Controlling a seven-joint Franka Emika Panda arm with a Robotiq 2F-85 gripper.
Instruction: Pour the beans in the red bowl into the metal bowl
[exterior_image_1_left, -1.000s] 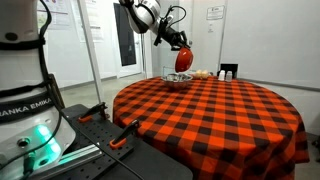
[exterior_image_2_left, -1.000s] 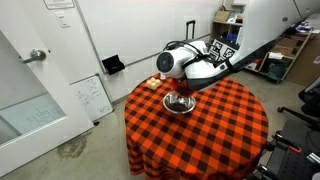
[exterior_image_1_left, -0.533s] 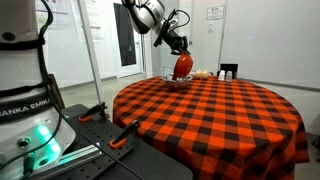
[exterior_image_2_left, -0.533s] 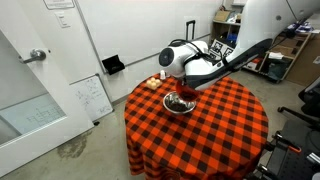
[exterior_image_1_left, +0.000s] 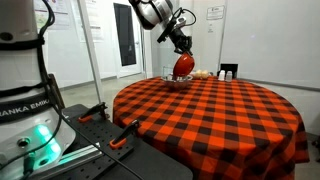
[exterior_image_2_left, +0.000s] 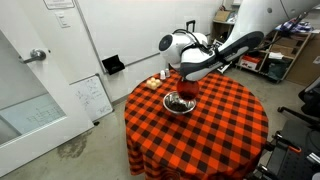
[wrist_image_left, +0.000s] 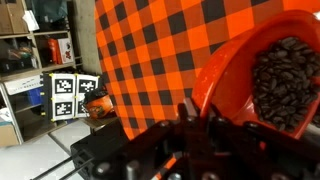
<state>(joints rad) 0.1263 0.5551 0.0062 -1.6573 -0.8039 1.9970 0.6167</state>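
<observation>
Next, my gripper lets go of the red bowl on the open checked cloth (exterior_image_1_left: 227, 99) in front of the black object.
My gripper (exterior_image_1_left: 181, 47) is shut on the rim of the red bowl (exterior_image_1_left: 183, 65) and holds it steeply tilted just above the metal bowl (exterior_image_1_left: 177, 80), which stands on the checked table. In an exterior view the gripper (exterior_image_2_left: 189, 82) and red bowl (exterior_image_2_left: 186, 93) hang over the metal bowl (exterior_image_2_left: 180, 103). In the wrist view my jaws (wrist_image_left: 192, 112) pinch the red bowl's rim (wrist_image_left: 225, 62), and the beans (wrist_image_left: 288, 85) lie as a dark mass inside it. The metal bowl is out of the wrist view.
The round table with the red-and-black checked cloth (exterior_image_1_left: 215, 115) fills both exterior views. Small light items (exterior_image_1_left: 203, 73) and a black object (exterior_image_1_left: 228, 71) sit at its far edge. A marker-tag box (wrist_image_left: 70, 95) stands on the floor beyond the table.
The red bowl has come down closer to the metal bowl and is tilted less. The wrist has turned and the arm has swung lower.
</observation>
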